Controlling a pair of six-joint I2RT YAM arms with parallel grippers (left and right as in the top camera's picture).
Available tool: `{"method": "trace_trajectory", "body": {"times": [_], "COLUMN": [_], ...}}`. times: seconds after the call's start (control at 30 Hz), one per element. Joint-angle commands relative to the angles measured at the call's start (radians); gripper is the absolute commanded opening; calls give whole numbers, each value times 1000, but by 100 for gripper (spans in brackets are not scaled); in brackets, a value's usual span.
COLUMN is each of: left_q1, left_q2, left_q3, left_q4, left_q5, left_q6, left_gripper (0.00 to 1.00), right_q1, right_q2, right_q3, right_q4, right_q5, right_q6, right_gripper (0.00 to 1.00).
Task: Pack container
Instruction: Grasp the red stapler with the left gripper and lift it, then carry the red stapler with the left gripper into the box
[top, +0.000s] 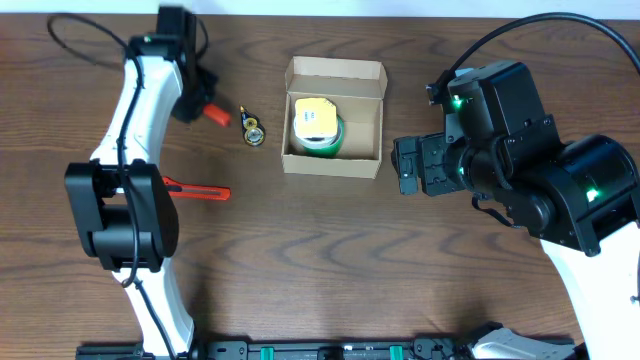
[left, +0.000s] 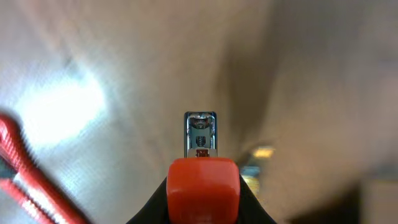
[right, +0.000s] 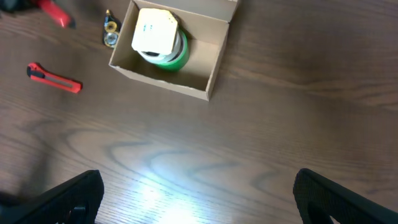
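Observation:
My left hand will release the red stapler inside the cardboard box (top: 367, 138), along the box's side nearest my right gripper. The stapler is now held beside the box.
The container (top: 374, 120) is a brown cardboard box standing open at the table's centre back, its flap (top: 335, 71) folded up on the far side. A green tape roll with a small yellow spiral notepad on top (top: 318, 126) lies inside; the right wrist view shows the box (right: 214, 59) and the roll (right: 157, 38) too. My left gripper (top: 207, 107) is left of the box, shut on a red stapler (top: 217, 116). In the left wrist view that stapler (left: 202, 186) fills the jaws, metal tip (left: 200, 132) pointing away. My right gripper (top: 409, 166) hovers right of the box, open and holding nothing (right: 196, 199).
A red cutter (top: 197, 188) (right: 55, 79) lies on the table left of centre. A small yellow-and-black item (top: 253, 131) (right: 111, 30) rests between the held stapler and the box. The tabletop is dark wood.

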Motion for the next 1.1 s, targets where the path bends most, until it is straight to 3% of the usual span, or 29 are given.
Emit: {"method": "trace_trajectory", "body": {"times": [0.0, 0.13, 0.27, 0.5, 0.7, 1.07], "left_q1": [-53, -131, -225, -395, -489, -546], "left_q2": [2, 2, 2, 2, 2, 3], "left_q3": [110, 171, 173, 172, 172, 159], "left_q4": [-5, 13, 57, 31, 18, 44], "left_q5": [-16, 57, 196, 224, 228, 171], "left_q6": [148, 261, 508, 711, 713, 514], "left_gripper": [5, 5, 5, 5, 5, 6], "right_q1": [-8, -8, -8, -8, -8, -8], "right_q2": [1, 1, 1, 1, 1, 1], "right_q3": [2, 2, 2, 2, 2, 2], "right_q4": [-2, -2, -2, -32, -147, -147], "right_q5": [3, 3, 3, 3, 3, 3], "right_q6": [-15, -15, -15, -16, -15, -15], "right_gripper": [99, 99, 99, 99, 99, 99]}}
